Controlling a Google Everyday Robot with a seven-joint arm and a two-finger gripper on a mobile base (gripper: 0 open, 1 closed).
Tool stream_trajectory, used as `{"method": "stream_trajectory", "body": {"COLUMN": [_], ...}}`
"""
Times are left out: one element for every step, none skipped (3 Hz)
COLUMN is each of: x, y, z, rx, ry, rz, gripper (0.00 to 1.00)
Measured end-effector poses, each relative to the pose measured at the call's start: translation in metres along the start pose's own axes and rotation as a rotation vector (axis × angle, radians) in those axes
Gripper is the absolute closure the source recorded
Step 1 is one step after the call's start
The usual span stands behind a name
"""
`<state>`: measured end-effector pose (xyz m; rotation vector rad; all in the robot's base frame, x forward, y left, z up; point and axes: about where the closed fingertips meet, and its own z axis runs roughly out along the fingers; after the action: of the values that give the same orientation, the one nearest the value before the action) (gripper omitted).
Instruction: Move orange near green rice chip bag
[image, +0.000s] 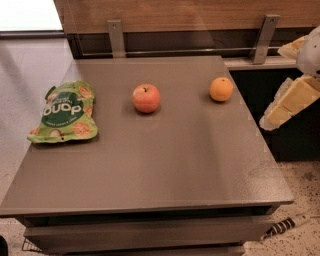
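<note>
My gripper is to go to the orange to the right of the apple and close around the orange's middle (221, 91), because the orange belongs near the green rice chip bag.
The orange (221, 89) sits on the grey table (165, 165) near its far right edge. The green rice chip bag (64, 112) lies flat at the table's left side, far from the orange. My gripper (274, 85) hangs off the table's right edge, to the right of the orange and apart from it. Its two pale yellow fingers (292, 100) stand spread apart with nothing between them.
A reddish-pink apple (146, 98) stands on the table between the bag and the orange. A wooden wall panel with two metal brackets (116, 38) runs behind the table. A dark counter (270, 62) lies to the right, and a cable (287, 225) lies on the speckled floor.
</note>
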<state>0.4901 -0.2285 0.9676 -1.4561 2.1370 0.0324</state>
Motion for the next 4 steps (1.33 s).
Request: {"method": "stream_trajectory", "body": {"x": [-0.011,-0.025,-0.025,-0.028], "y": [-0.034,-0.066,-0.066,-0.076], "z": [0.016,0.035,0.035,0.06], "rx": [0.059,0.103,0.103,0.064], "ry": [-0.189,-0.343,-0.343,-0.362], "rz": [0.074,0.113,0.112,0.149], "gripper": [0.0,0.0,0.0,0.0]}}
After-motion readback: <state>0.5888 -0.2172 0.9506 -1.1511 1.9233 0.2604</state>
